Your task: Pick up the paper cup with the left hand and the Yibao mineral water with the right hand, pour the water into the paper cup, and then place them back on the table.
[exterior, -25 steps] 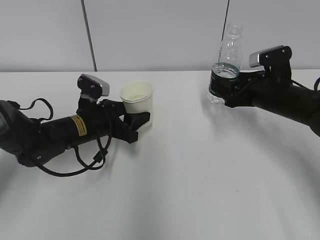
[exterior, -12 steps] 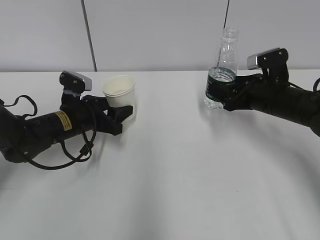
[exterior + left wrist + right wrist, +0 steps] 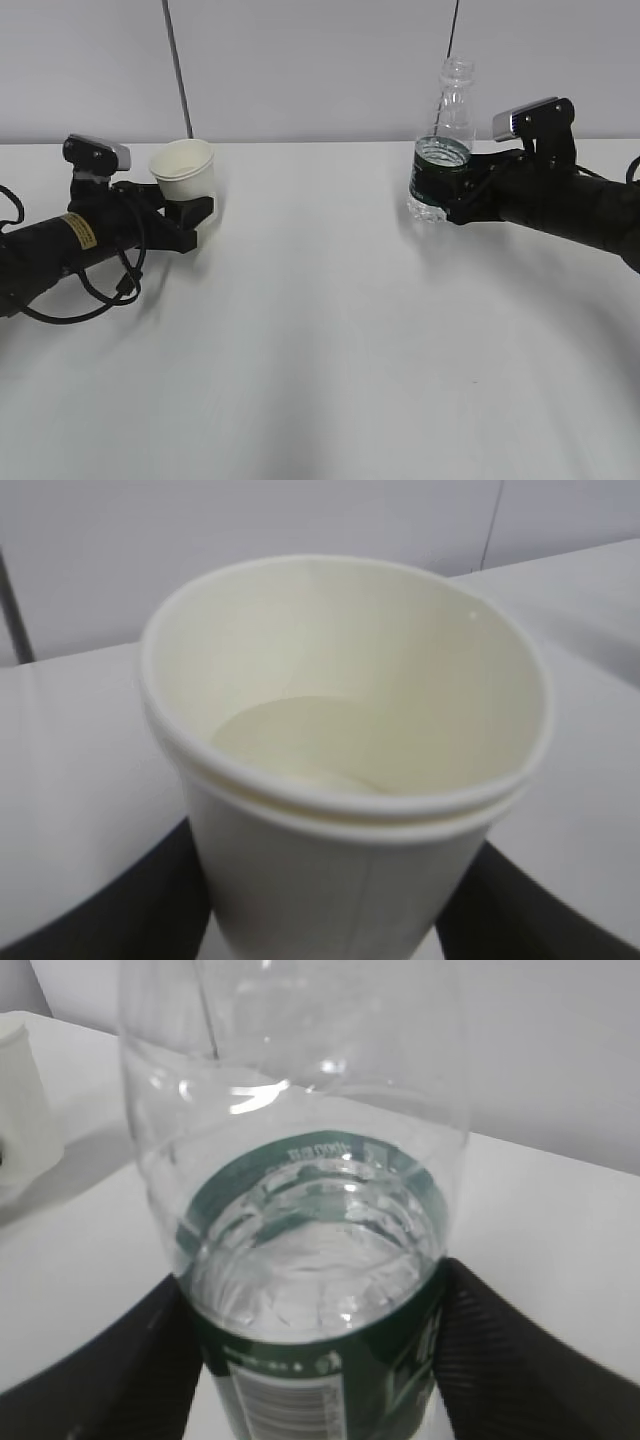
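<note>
Next, my left gripper lets go of the paper cup on the table's far side [image 3: 167, 222], near the thick dark seam of the wall.
The white paper cup [image 3: 185, 172] is held upright just above the left side of the white table [image 3: 320, 330], between the fingers of my left gripper [image 3: 192, 210], which is shut on it. In the left wrist view the cup [image 3: 350, 770] fills the frame, cream inside with a little clear water at the bottom. My right gripper [image 3: 447, 190] is shut on the Yibao mineral water bottle [image 3: 443, 150] at its dark green label band, upright and capless. In the right wrist view the bottle [image 3: 310, 1240] holds water up to the label, with black fingers [image 3: 520, 1360] on both sides.
A pale wall with dark vertical seams [image 3: 178, 70] runs behind the table. The cup shows as a white shape at the left edge of the right wrist view [image 3: 25, 1110]. White tabletop lies between the two arms.
My left arm has drawn back to the left with the cup, moving it away from the bottle. My right gripper has lowered the bottle slightly and kept it upright.
</note>
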